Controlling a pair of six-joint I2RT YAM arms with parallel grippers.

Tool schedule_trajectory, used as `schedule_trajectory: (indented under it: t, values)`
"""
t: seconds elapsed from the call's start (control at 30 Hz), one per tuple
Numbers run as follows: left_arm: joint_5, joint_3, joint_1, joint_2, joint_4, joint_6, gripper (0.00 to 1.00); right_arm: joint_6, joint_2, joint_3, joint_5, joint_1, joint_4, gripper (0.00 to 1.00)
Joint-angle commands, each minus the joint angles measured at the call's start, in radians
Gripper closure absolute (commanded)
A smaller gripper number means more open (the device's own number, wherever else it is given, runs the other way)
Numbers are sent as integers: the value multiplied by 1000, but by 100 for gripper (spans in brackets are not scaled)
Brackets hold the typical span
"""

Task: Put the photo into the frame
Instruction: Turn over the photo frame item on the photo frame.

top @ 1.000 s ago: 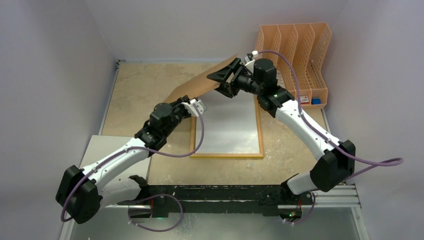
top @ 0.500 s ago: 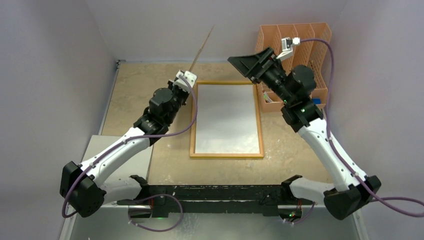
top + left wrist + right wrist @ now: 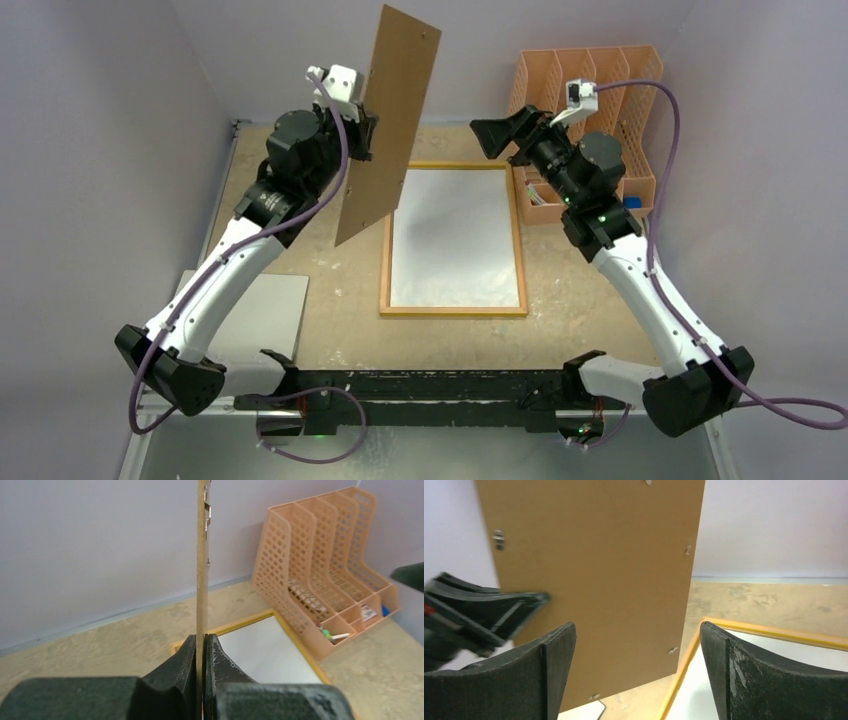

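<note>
The brown backing board's free edge (image 3: 412, 141) (image 3: 686, 606) is opposite my left gripper. My right gripper should go there next and close on it between the two clips.
The frame (image 3: 452, 311) lies flat at the table's middle, its thin yellow-wood edges showing in the left wrist view (image 3: 240, 622) and the right wrist view (image 3: 774, 632). A plain white surface (image 3: 455, 235) fills its opening. No printed side shows, so I cannot tell whether this is the photo. My left gripper (image 3: 362, 130) is shut on the left edge of a brown backing board (image 3: 390, 120), held upright above the frame's left side. Edge-on, the board (image 3: 202, 555) rises from the left gripper (image 3: 202, 637). My right gripper (image 3: 497, 132) hangs open and empty over the frame's far right corner, facing the board (image 3: 599, 570).
A peach file rack (image 3: 600, 110) with small items in it stands at the back right, close behind the right wrist. A grey-white flat panel (image 3: 262, 312) lies at the table's near left. Walls close in the back and both sides.
The left arm has swung the board off the frame, up and leftward until it stands upright. The right gripper has opened wide and drawn back toward the rack.
</note>
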Motion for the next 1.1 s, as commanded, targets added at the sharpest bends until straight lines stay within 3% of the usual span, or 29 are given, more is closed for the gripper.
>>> schedule_trajectory:
  t: [0.0, 0.13, 0.3, 0.53, 0.7, 0.8, 0.9, 1.07]
  values:
    - [280, 129, 73, 20, 2, -182, 100, -26, 43, 13, -128, -81, 39, 7]
    - [527, 189, 145, 33, 20, -249, 100, 52, 43, -64, -242, -178, 187, 7]
    - [702, 225, 171, 55, 103, -395, 100, 182, 11, -186, -360, -311, 386, 3]
    - [867, 187, 176, 83, 426, -707, 100, 366, -20, -336, -462, -398, 601, 2]
    - [895, 172, 176, 93, 527, -829, 100, 493, -28, -455, -548, -421, 829, 1]
    - [903, 151, 176, 92, 579, -885, 100, 664, -9, -538, -639, -427, 1169, 4]
    - [905, 141, 176, 89, 582, -897, 100, 794, 23, -561, -692, -426, 1409, 14]
    - [898, 118, 177, 73, 589, -907, 100, 896, 56, -562, -730, -426, 1541, 31]
